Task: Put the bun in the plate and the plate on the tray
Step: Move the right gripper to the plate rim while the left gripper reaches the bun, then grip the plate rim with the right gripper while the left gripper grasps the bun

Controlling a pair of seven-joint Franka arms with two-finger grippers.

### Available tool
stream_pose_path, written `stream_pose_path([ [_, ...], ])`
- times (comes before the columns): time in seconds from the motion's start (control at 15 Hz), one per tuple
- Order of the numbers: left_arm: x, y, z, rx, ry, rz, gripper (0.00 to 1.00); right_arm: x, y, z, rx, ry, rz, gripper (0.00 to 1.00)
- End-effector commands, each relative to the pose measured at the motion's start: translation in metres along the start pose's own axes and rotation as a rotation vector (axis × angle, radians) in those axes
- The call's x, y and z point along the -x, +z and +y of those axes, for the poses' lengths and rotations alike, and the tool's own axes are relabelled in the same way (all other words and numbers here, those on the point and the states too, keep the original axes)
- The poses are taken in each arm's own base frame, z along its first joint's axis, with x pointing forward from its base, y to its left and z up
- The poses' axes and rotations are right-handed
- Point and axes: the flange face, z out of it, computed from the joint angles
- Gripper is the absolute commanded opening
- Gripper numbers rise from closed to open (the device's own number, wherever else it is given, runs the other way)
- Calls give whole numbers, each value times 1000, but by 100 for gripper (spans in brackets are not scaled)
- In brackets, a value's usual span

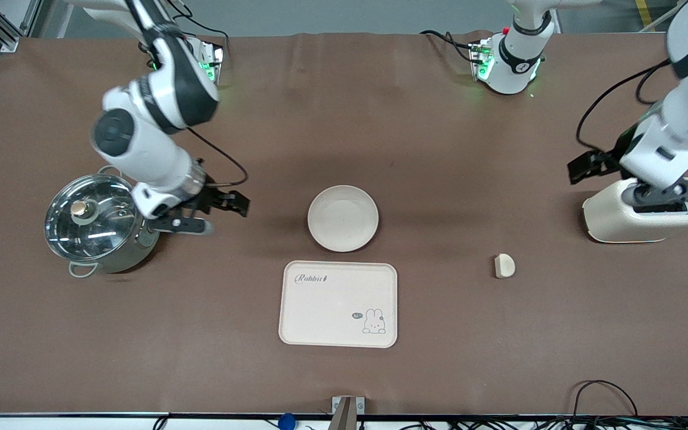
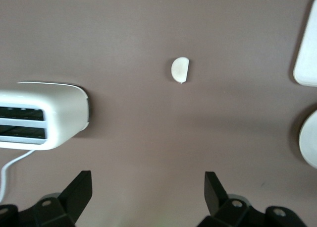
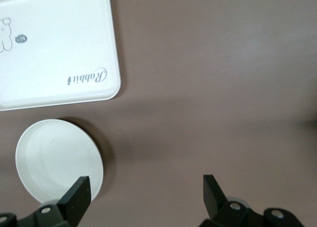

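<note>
The robot's right gripper needs to next go to the plate's rim [image 1: 309,216] [image 3: 102,168] facing the steel pot and close there, because the plate goes onto the Rabbit tray.
The bun [image 1: 504,266] lies on the brown cloth, flat side toward the plate; it also shows in the left wrist view [image 2: 180,70]. The empty round plate [image 1: 343,218] sits mid-table, also in the right wrist view [image 3: 57,160]. The Rabbit tray [image 1: 338,303] lies just nearer the front camera than the plate, empty, and shows in the right wrist view [image 3: 54,48]. My left gripper [image 1: 589,166] [image 2: 147,187] is open and empty, over the cloth beside the toaster. My right gripper [image 1: 227,203] [image 3: 146,190] is open and empty, over the cloth between the pot and the plate.
A cream toaster [image 1: 645,218] stands at the left arm's end of the table, also in the left wrist view [image 2: 42,115]. A steel pot with a glass lid [image 1: 96,222] stands at the right arm's end. Cables lie along the front edge.
</note>
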Motion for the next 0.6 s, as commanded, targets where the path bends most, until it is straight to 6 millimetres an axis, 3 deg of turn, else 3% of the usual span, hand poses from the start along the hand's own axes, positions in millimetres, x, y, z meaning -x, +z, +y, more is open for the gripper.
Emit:
stream_pose_path([
  [0.0, -5, 48, 15, -8, -30, 33, 100, 9, 66, -26, -5, 17, 10, 100],
  [0.2, -18, 114, 18, 22, -31, 92, 100, 39, 126, -57, 18, -27, -17, 100],
  [0.33, -30, 162, 22, 42, -44, 103, 100, 56, 141, -76, 19, -19, -17, 100],
  [0.53, -44, 235, 28, 90, -51, 168, 100, 70, 154, -84, 28, -31, -28, 100],
])
